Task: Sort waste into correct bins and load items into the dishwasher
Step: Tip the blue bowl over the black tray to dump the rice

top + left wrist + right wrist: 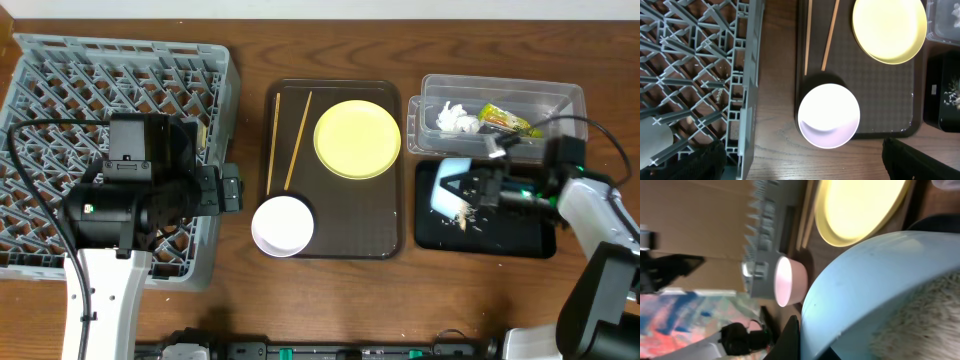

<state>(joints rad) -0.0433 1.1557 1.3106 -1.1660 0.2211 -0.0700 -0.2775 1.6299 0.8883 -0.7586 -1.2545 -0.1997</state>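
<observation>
With my right gripper, I next set the light blue bowl down on the brown tray point(376, 229), in between the white-pinkish bowl and the black tray.
My right gripper point(478, 187) is shut on the rim of the light blue bowl point(450, 180) and holds it tilted over the black tray point(520, 235). Rice scraps point(463, 215) lie in the tray below it. The bowl fills the lower right of the right wrist view point(865, 280). The clear tub point(570, 100) holds the tissue point(456, 118) and the wrapper point(503, 119). My left gripper point(232, 188) is open and empty at the right edge of the grey dish rack point(60, 100). The white-pinkish bowl point(829, 116), yellow plate point(357, 138) and two chopsticks point(297, 140) lie on the brown tray.
The brown serving tray point(370, 215) sits mid-table between the rack and the bins. A pale rounded shape point(655, 142) lies inside the rack under my left arm; I cannot tell if it is the cup. Cables run over the rack and over the tub.
</observation>
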